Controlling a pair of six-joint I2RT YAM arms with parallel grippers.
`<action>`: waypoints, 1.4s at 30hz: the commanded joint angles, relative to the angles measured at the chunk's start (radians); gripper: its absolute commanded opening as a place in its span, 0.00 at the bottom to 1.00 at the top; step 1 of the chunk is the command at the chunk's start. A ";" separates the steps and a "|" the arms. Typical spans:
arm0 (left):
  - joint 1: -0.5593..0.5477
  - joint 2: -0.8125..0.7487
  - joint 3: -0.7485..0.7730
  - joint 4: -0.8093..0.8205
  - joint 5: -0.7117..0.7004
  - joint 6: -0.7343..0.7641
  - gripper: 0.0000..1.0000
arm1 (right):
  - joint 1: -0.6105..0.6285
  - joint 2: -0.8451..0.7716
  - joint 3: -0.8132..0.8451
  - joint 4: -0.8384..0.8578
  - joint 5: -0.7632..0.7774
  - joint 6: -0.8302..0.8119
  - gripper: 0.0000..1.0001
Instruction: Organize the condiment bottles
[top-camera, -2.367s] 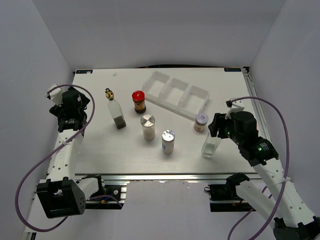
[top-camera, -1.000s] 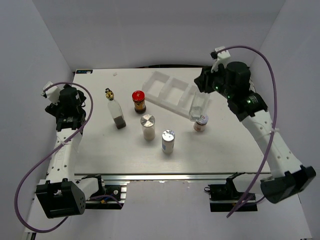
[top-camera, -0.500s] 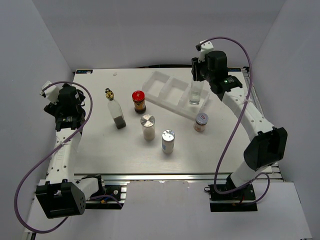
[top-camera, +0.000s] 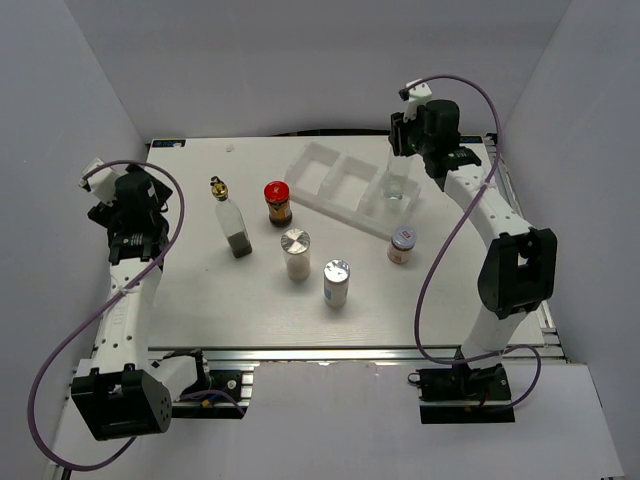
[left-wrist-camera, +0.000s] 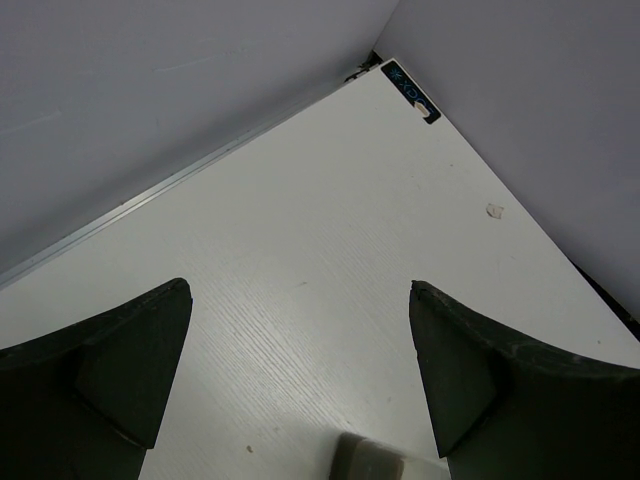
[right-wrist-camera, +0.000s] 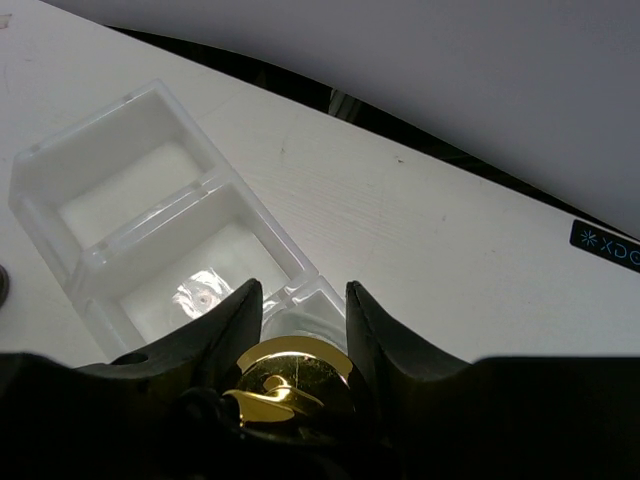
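Observation:
Next, the robot's left gripper should move to the gold spout (top-camera: 218, 188) of the bottle that stands beside the red-lidded dark jar and close there.
My right gripper (top-camera: 404, 152) is shut on the neck of a tall clear glass bottle (top-camera: 396, 186), which stands upright in the right compartment of the white tray (top-camera: 338, 165). In the right wrist view the fingers (right-wrist-camera: 385, 330) flank its gold spout (right-wrist-camera: 290, 385) above the tray (right-wrist-camera: 130, 180). My left gripper (top-camera: 130, 190) is open and empty at the table's left edge, over bare table (left-wrist-camera: 300, 330). On the table stand a second gold-spouted bottle (top-camera: 234, 222), a red-lidded dark jar (top-camera: 277, 203), two silver-capped shakers (top-camera: 296, 252) (top-camera: 337, 282) and a lilac-lidded jar (top-camera: 402, 243).
The tray's left and middle compartments (top-camera: 352, 180) hold nothing. Grey walls close in the table on the left, right and far sides. A small greyish object (left-wrist-camera: 375, 458) shows at the bottom of the left wrist view; I cannot tell what it is.
My right arm has carried the clear bottle from the near right of the table to the tray and lowered it into the right compartment. The left arm has barely moved.

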 joint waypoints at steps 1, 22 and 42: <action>0.001 -0.041 0.047 0.024 0.071 0.015 0.98 | -0.018 -0.014 0.060 0.198 -0.039 -0.018 0.00; 0.001 -0.169 -0.018 0.233 0.750 0.105 0.98 | -0.026 -0.077 -0.225 0.449 0.057 0.046 0.60; -0.269 -0.023 0.044 0.089 0.545 0.437 0.98 | -0.026 -0.184 -0.144 0.265 0.192 0.097 0.89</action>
